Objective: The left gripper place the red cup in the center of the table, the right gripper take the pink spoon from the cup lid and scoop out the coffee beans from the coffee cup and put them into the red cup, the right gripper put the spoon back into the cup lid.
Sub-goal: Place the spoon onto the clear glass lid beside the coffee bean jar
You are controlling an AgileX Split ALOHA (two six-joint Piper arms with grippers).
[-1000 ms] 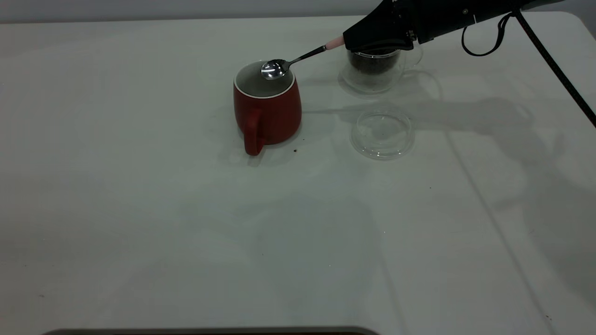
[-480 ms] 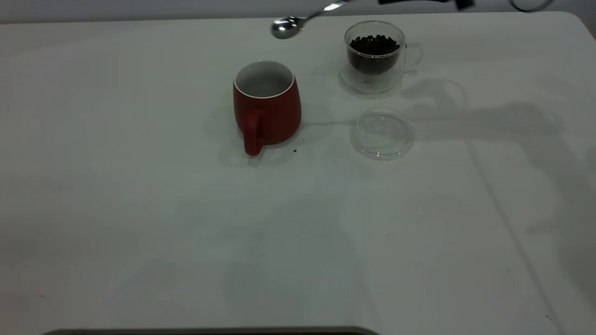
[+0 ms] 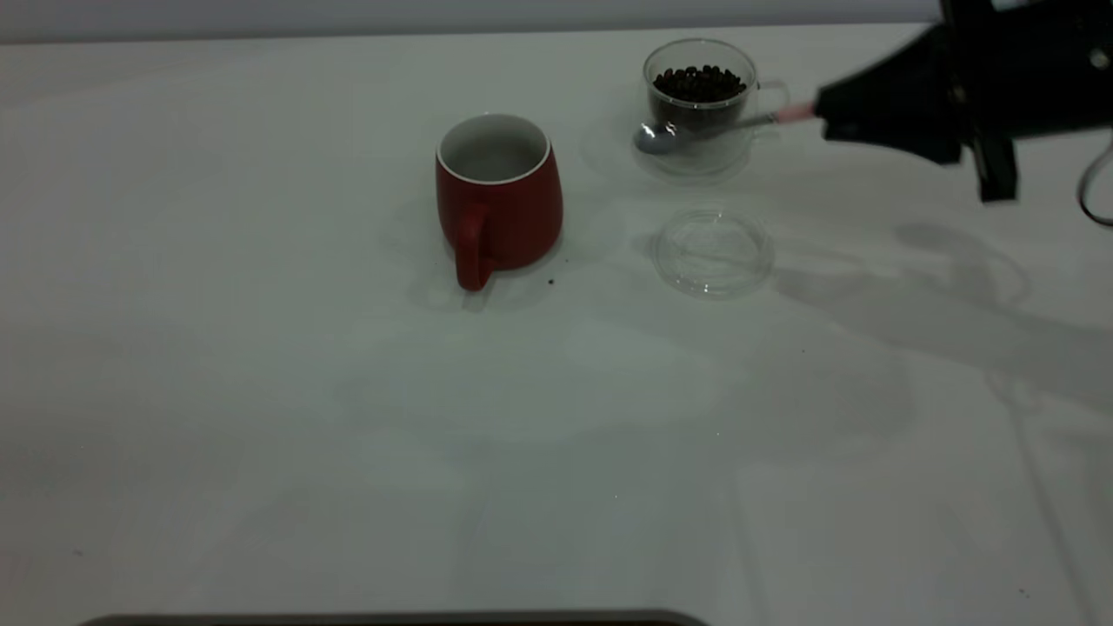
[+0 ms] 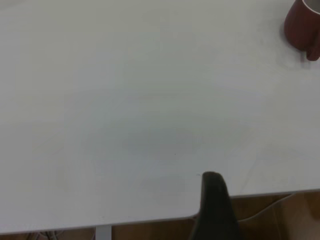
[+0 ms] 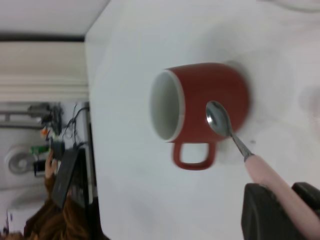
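Next, I release the pink spoon from my right gripper across the cup lid's rim (image 3: 759,234) farthest from the red cup.
The red cup (image 3: 498,196) stands upright near the table's (image 3: 261,391) middle, handle toward the camera; it also shows in the right wrist view (image 5: 200,102) and the left wrist view (image 4: 301,26). My right gripper (image 3: 826,109) is shut on the pink spoon's handle (image 3: 793,112) and holds it in the air, its metal bowl (image 3: 652,137) in front of the coffee cup (image 3: 700,117). The bowl (image 5: 217,117) looks empty. Coffee beans (image 3: 700,84) fill the coffee cup. The cup lid (image 3: 713,252) lies empty in front of it. My left gripper (image 4: 212,205) hangs at the table's edge, away from the cups.
A few dark specks lie on the table, one by the red cup's base (image 3: 551,281). The table's edge (image 4: 150,220) runs close to my left gripper. A person and equipment (image 5: 55,175) are beyond the table's left side.
The spoon was over the red cup, then rose toward the top of the view. Now my right gripper has swung right and down, with the spoon in front of the coffee cup.
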